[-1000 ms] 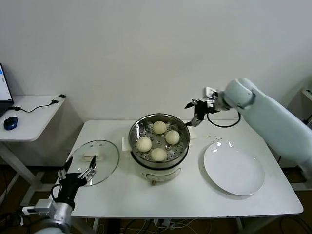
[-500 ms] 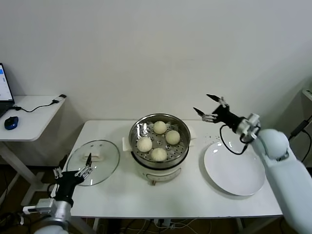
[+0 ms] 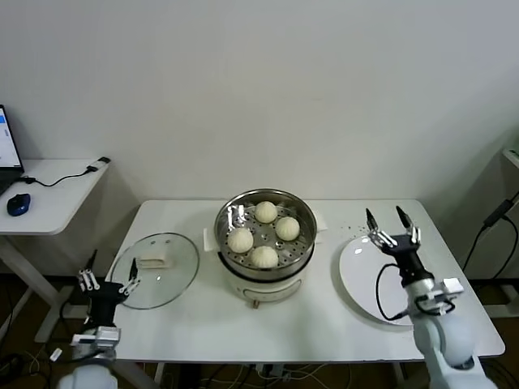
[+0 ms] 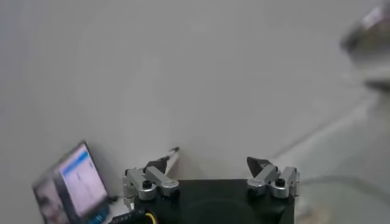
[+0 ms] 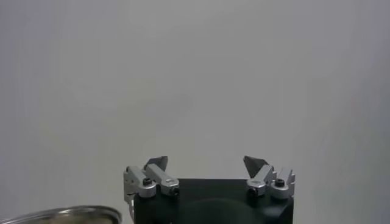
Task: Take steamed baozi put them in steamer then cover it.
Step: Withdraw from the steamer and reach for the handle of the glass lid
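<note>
The glass cover has a cream handle, and my left gripper needs to go to it next and close on the handle's top bar (image 3: 152, 262) (image 4: 312, 216) to lift the cover.
Several cream-white baozi (image 3: 264, 256) sit inside the shiny steamer (image 3: 227, 243) on its white pot base at the table's middle. The glass cover (image 3: 174, 275) with its cream handle (image 3: 154, 261) lies flat on the table to the steamer's left. My left gripper (image 3: 105, 285) is open and empty, low at the table's front-left edge, just short of the cover; it shows open in the left wrist view (image 4: 213, 161). My right gripper (image 3: 392, 227) is open and empty, pointing up above the white plate's far edge; it shows open in the right wrist view (image 5: 206, 161), facing the wall.
A flat white plate (image 3: 405, 304) lies right of the steamer. A side desk (image 3: 57, 194) with a blue mouse (image 3: 17, 203) and a laptop (image 4: 70, 185) stands to the left. The steamer's rim (image 5: 61, 213) shows in the right wrist view.
My right arm swung from behind the steamer out to the right and over the plate. My left gripper drew back from the cover toward the front-left table edge.
</note>
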